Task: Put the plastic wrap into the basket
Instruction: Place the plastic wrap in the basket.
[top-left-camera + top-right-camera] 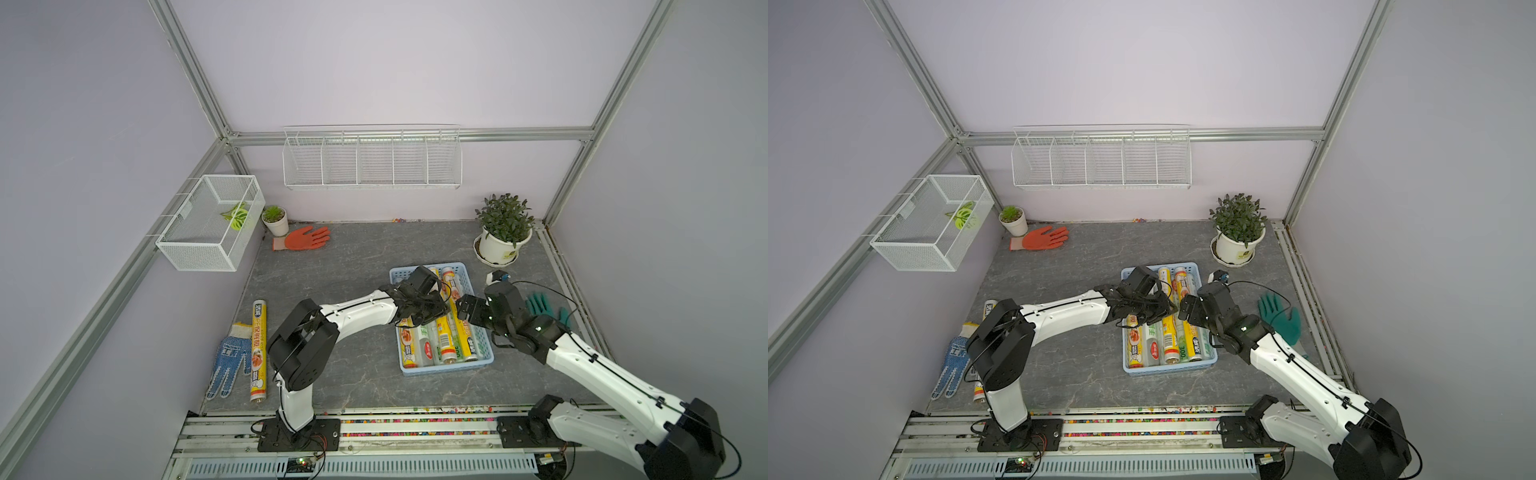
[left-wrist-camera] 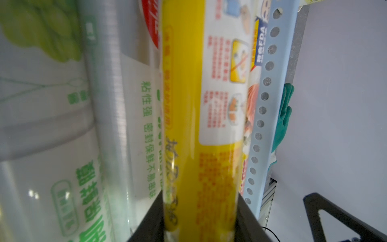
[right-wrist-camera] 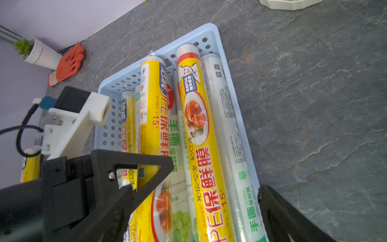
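Observation:
Next, my left gripper lets go of the yellow roll in the light-blue basket (image 1: pixel 444 318) (image 2: pixel 199 177), between the clear-white roll and another yellow roll.
The light-blue basket (image 1: pixel 484 362) (image 1: pixel 1209 362) sits right of centre and holds several rolls of plastic wrap, yellow and clear-white. My left gripper (image 1: pixel 432 309) (image 2: pixel 201 226) is low over them, shut on a yellow roll (image 2: pixel 188 125) (image 3: pixel 154 117) that lies along the basket on top of the others. My right gripper (image 1: pixel 463 309) (image 3: pixel 191 226) hovers just to the right, open, with nothing held. Another yellow roll (image 1: pixel 258 353) lies on the table at the left.
A blue-and-white glove (image 1: pixel 228 365) lies beside the loose roll. A green glove (image 1: pixel 540 305) is right of the basket, an orange glove (image 1: pixel 305 239) at the back left. Potted plants (image 1: pixel 500 245) (image 1: pixel 276 220), a wire-mesh box (image 1: pixel 208 232) and a wire rack (image 1: pixel 372 160) line the walls.

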Controlling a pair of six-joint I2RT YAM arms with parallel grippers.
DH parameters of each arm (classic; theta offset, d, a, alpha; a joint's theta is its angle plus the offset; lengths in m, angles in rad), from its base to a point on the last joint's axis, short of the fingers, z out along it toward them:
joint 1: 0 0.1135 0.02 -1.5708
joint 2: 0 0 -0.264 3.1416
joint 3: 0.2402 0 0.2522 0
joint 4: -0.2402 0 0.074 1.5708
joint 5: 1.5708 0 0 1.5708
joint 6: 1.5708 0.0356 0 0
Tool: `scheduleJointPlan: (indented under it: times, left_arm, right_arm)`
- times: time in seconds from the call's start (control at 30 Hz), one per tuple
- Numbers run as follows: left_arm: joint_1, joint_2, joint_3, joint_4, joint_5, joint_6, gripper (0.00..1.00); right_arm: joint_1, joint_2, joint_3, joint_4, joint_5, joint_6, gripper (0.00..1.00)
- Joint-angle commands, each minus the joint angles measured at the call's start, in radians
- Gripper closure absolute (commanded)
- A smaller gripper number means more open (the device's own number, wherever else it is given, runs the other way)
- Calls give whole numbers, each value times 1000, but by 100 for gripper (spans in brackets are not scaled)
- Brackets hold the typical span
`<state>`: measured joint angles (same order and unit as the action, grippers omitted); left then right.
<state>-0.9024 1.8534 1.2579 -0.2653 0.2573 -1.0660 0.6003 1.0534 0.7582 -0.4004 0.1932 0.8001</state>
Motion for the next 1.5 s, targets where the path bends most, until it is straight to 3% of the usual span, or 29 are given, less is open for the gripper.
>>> scheduleJointPlan:
  times: [0.0,0.17,0.37,0.83,1.07,1.2,1.47]
  left_arm:
    - [-9,26,36,-17,-12,9,87]
    - [-11,56,65,-38,-15,21,82]
    - [-12,63,75,-52,-20,33,67]
    - [-13,71,75,-92,-50,44,55]
    - [-14,51,75,-107,-74,50,42]
    - [-13,31,71,-109,-82,54,39]
    - [-13,-118,18,-174,-236,83,32]
  right_arm:
    - [-8,14,-15,-8,2,8,2]
    - [-8,30,-22,8,-5,4,2]
    - [-8,32,-28,14,-11,-7,2]
    - [-10,99,-3,-9,-92,-42,2]
    - [-8,111,12,-8,-109,-49,2]
    - [-9,116,24,-22,-134,-60,2]
    - [-8,104,54,34,-284,-136,2]
